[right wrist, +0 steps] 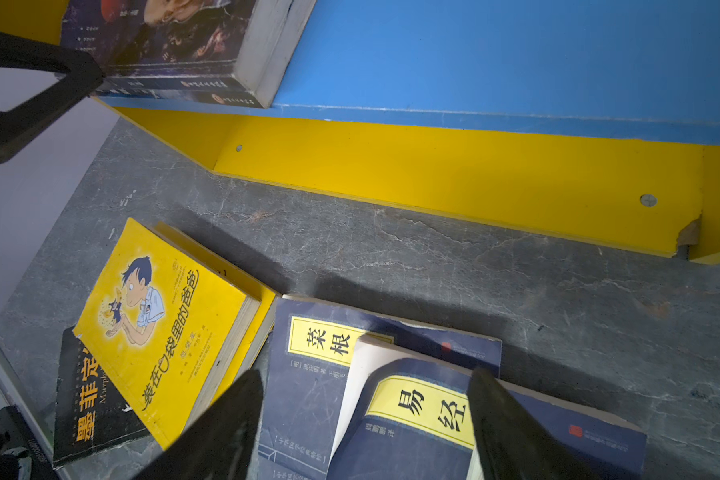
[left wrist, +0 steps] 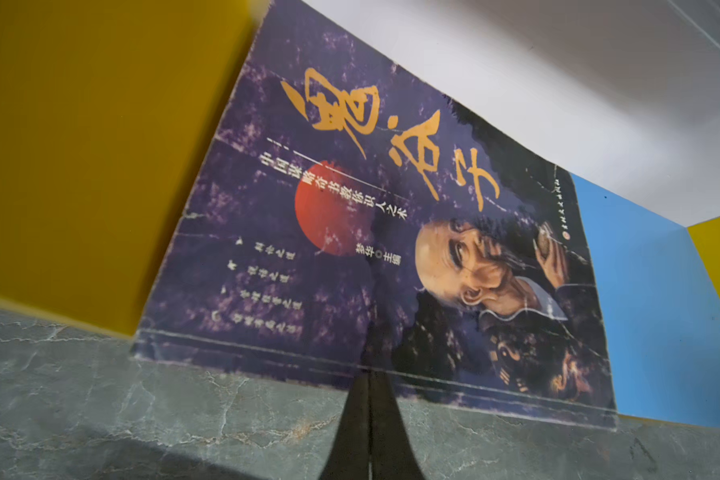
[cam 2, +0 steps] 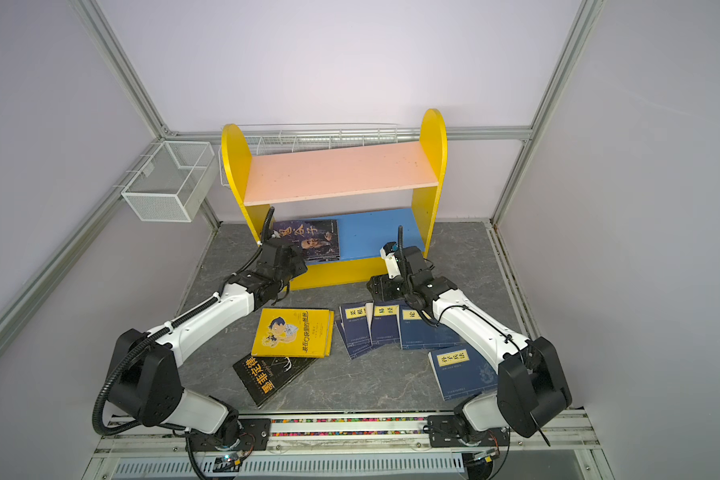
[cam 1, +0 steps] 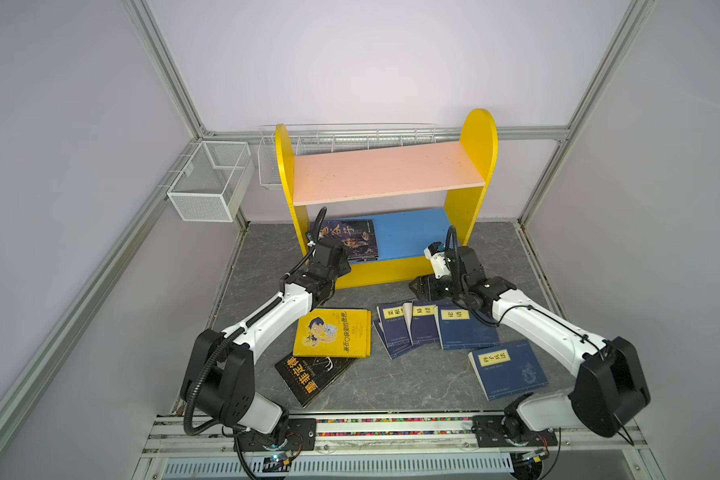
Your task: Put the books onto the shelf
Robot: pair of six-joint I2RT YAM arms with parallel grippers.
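Observation:
The top yellow cartoon book has the page edge (cam 1: 366,332) (right wrist: 216,369) beside the navy books. My right gripper should close on that edge at its middle to take the book.
The shelf (cam 1: 391,170) stands at the back, with a pink upper board and a blue lower board (cam 1: 412,232). A purplish book (cam 1: 346,239) (left wrist: 391,228) lies flat on the blue board at its left end, on top of another book. My left gripper (left wrist: 368,376) is shut, with its tips against that book's near edge. On the table lie two stacked yellow cartoon books (cam 1: 333,332), a black book (cam 1: 312,376) and several navy books (cam 1: 464,328). My right gripper (right wrist: 364,399) hangs open over a navy book (right wrist: 425,407) whose cover curls up.
A white mesh basket (cam 1: 213,178) hangs on the left wall. A wire basket (cam 1: 350,135) runs behind the shelf. Another navy book (cam 1: 508,368) lies apart near my right arm. The shelf's yellow base board (right wrist: 433,166) stands just beyond the navy books.

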